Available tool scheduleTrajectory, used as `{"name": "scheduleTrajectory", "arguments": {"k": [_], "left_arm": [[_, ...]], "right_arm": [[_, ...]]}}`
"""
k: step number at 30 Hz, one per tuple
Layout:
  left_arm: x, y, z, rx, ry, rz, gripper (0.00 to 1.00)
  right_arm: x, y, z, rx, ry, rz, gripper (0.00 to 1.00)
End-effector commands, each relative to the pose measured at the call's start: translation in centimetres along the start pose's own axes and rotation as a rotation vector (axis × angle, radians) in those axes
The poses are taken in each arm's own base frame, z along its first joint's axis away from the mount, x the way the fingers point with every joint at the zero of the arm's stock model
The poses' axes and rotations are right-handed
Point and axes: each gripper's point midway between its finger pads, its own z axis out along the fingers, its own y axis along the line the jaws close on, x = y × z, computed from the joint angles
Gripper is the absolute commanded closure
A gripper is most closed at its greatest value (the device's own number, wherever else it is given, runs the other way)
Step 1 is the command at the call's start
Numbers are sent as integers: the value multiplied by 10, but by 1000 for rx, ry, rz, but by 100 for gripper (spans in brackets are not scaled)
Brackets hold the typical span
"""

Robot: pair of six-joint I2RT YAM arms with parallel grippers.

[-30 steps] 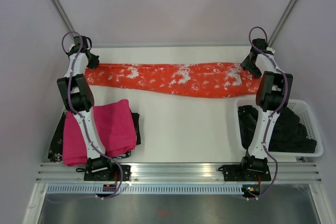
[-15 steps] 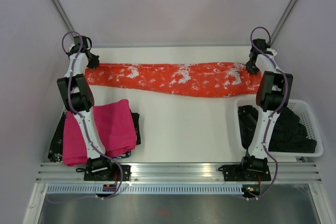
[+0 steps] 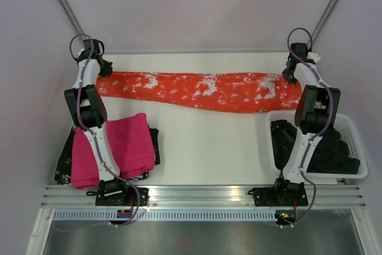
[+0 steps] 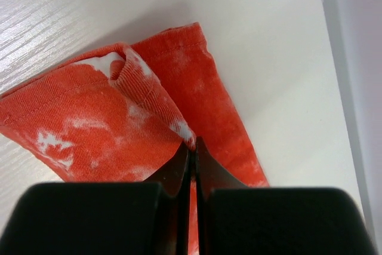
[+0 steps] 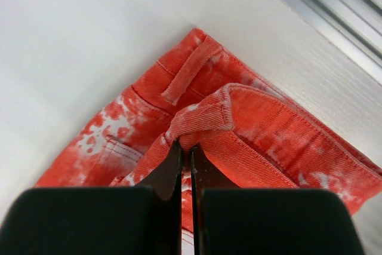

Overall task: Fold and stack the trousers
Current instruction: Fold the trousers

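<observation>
The robot's left gripper pinches the hem end by its back edge, so it should open and grasp the hem's middle (image 3: 100, 86) before folding the legs toward the waistband.
The orange-red trousers (image 3: 203, 91) with white blotches lie stretched left to right along the back of the table. My left gripper (image 3: 105, 68) is shut on the leg-hem end at the far left; in the left wrist view the hem (image 4: 128, 97) is pinched up between the black fingers (image 4: 179, 165). At the far right my right gripper (image 3: 290, 74) is shut on the waistband end, where the waistband (image 5: 203, 120) bunches between the closed fingers (image 5: 170, 168), a belt loop (image 5: 188, 73) just beyond.
A folded magenta cloth (image 3: 113, 147) lies on a dark garment (image 3: 64, 162) at the front left. A white basket (image 3: 352, 129) holding black clothes (image 3: 334, 150) stands at the front right. A metal rail (image 3: 203, 194) runs along the near edge.
My right gripper has moved back onto the waistband end and shut on it, drawing the trousers a little straighter. The left gripper has kept its grip and place.
</observation>
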Motion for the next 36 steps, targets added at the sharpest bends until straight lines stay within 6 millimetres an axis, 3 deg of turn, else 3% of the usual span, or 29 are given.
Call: {"name": "scheduleTrajectory", "arguments": {"k": [1,7,13,21,24,26,27,28,31,32,33,35,36], "left_arm": [[-54,-32,-42,96,-154,-10,98],[-55,-36,-34,108,-149,-15,98],[-36,-37,-14,127,-87,-32,98],[-39,-47,4,163,-108,-35,97],[-31,-47,18,179,-87,-26,87],[-24,-51,26,204,-63,-19,68],[-30,-59,24,238,-78,-2,61],[-32,-62,23,251,-79,9,43],[-42,-70,10,262,-97,70,13],[-46,-69,4,257,-104,92,11],[-53,-68,-11,250,-128,145,9],[-61,-53,-26,184,-159,206,4],[-58,-37,-26,138,-154,273,1]], "right_arm": [[-56,5,-23,-28,-159,41,100],[-61,12,-17,-41,-177,48,100],[-54,18,2,-58,-175,22,100],[-59,33,16,-100,-193,37,97],[-55,41,28,-120,-181,26,89],[-51,46,36,-135,-167,16,80],[-55,51,35,-156,-170,16,74],[-49,59,36,-194,-142,2,61],[-47,86,21,-346,-92,-61,39],[-45,89,15,-367,-83,-108,29],[-40,95,8,-386,-77,-142,25],[-48,97,-17,-400,-112,-199,19],[-38,93,-20,-390,-105,-256,17]]}}
